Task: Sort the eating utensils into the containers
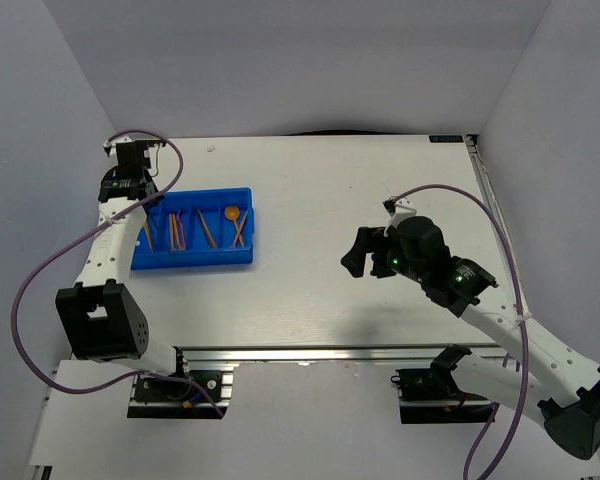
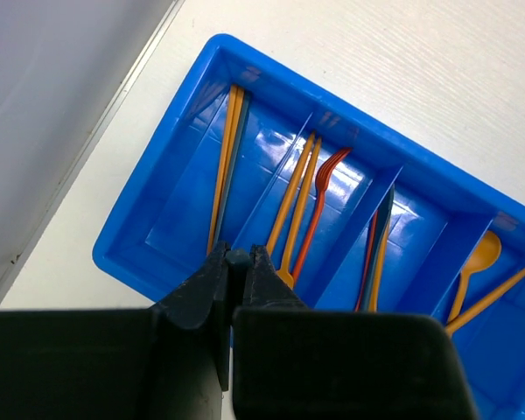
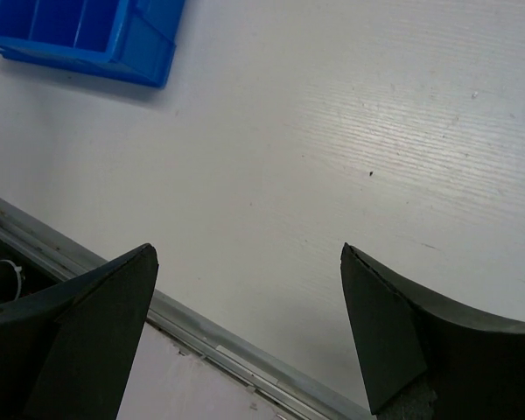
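Next, my left gripper releases the dark grey-blue utensil that I hold, leaving it in the blue tray's end compartment (image 1: 148,234) (image 2: 214,171) beside the orange sticks.
The bright blue tray (image 1: 245,225) lies at the table's left, seen close in the left wrist view (image 2: 149,223). Its long compartments hold the eating utensils: orange sticks beside a dark one (image 2: 226,157), two orange sticks with a red fork (image 2: 319,197), a dark, red and orange group (image 2: 376,254), and an orange spoon (image 2: 479,255) with an orange stick. My left gripper (image 2: 237,260) hangs over the tray's left end (image 1: 148,210), shut on the end of a dark grey-blue utensil. My right gripper (image 3: 249,254) stands wide open above bare table (image 1: 358,252), holding nothing.
The tray's corner (image 3: 96,39) shows at the top left of the right wrist view. A metal rail (image 3: 210,328) runs along the table's near edge below the right fingers. Purple cables (image 1: 40,280) loop beside both arms. Grey walls close in left, right and back.
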Motion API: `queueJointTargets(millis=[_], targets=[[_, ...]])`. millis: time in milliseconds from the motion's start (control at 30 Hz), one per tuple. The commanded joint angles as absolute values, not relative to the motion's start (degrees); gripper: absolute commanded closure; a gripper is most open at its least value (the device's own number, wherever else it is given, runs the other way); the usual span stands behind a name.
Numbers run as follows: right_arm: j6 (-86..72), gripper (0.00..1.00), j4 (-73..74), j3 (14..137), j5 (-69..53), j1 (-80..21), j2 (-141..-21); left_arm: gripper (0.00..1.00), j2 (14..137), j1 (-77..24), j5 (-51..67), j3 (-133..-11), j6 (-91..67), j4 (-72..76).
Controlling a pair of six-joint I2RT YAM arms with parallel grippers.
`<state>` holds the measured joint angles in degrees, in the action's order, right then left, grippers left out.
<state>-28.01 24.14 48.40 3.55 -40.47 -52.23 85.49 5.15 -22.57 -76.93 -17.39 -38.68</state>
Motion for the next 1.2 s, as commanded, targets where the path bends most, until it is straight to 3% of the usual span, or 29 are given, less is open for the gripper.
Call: queueJointTargets(millis=[0, 1167], targets=[[-27.2, 0.11, 24.4, 47.7, 4.9, -40.2, -51.9, 1.0, 82.0, 5.2, -21.5, -77.3, -17.1, -38.1], [-26.5, 0.11, 27.1, 47.5, 7.5, -40.2, -51.2, 1.0, 79.1, 5.2, -21.4, -76.7, -16.5, -39.5]])
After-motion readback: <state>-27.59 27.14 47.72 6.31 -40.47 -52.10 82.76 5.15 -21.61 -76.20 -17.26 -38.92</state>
